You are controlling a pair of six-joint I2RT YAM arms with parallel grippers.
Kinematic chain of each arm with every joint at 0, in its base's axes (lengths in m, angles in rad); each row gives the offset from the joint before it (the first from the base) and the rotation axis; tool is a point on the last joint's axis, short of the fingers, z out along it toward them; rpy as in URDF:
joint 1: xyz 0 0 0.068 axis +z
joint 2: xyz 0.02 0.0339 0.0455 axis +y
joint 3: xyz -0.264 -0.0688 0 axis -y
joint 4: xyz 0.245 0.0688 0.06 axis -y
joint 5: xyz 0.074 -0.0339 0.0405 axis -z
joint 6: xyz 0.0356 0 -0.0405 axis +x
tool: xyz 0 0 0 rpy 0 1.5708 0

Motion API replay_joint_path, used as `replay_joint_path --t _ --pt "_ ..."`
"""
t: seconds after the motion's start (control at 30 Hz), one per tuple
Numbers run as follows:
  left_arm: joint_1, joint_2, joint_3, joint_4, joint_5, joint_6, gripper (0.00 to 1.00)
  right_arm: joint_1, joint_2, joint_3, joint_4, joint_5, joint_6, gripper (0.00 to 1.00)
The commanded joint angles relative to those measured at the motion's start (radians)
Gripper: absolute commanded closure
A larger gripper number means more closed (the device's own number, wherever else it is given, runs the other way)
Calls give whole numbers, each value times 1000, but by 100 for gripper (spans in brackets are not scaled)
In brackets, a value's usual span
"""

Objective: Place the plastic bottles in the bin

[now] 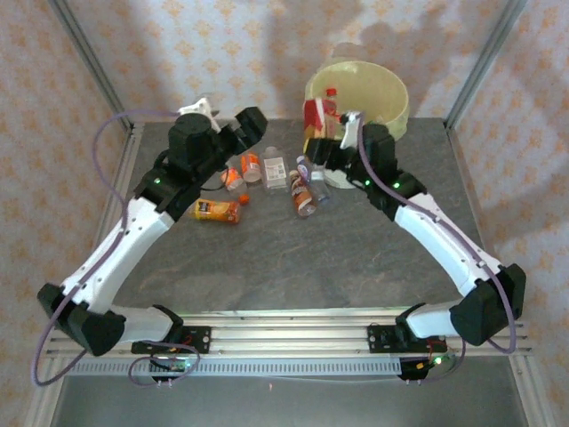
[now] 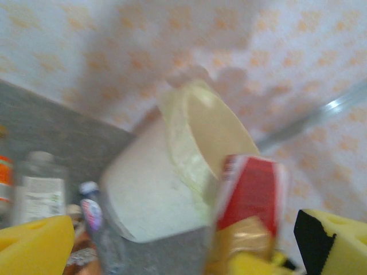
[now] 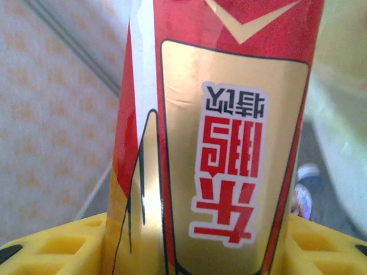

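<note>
The red-and-gold bottle, now upside down just outside the bin's rim, will be let go by my right gripper inside the cream bin (image 1: pixel 358 117), beside the red-capped bottle.
A red-and-gold labelled plastic bottle (image 3: pixel 218 143) is upside down between my right gripper's (image 3: pixel 195 255) yellow pads (image 3: pixel 51 246), which are shut on it. From above, this bottle (image 1: pixel 316 117) is just outside the left rim of the bin (image 1: pixel 382 98), a cream bucket with a pale bag over its rim. My left gripper (image 1: pixel 256 124) is open above the back of the table, left of the held bottle. In the left wrist view its yellow fingers (image 2: pixel 34 246) stand wide apart, with the bin (image 2: pixel 166 195) and the held bottle (image 2: pixel 252 206) ahead. Several bottles (image 1: pixel 218 211) lie on the table.
On the grey table lie orange bottles (image 1: pixel 233 178), a clear bottle with a white label (image 1: pixel 274 167) and two bottles (image 1: pixel 304 196) near my right arm. Metal frame posts (image 1: pixel 480 62) stand at the back corners before a patterned wall.
</note>
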Motion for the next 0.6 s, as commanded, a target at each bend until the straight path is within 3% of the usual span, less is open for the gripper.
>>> replay_joint_path --t 0.0,0.3,0.57 --pt "26 -43 -71 -174 -241 19 0 -50 24 122 -51 -12 -57 49" --pt "120 -183 -242 -279 -352 -79 0 -205 173 373 -143 39 -74 50" --pt "168 -258 -313 -371 -387 -81 0 -298 389 639 -345 78 -120 50"
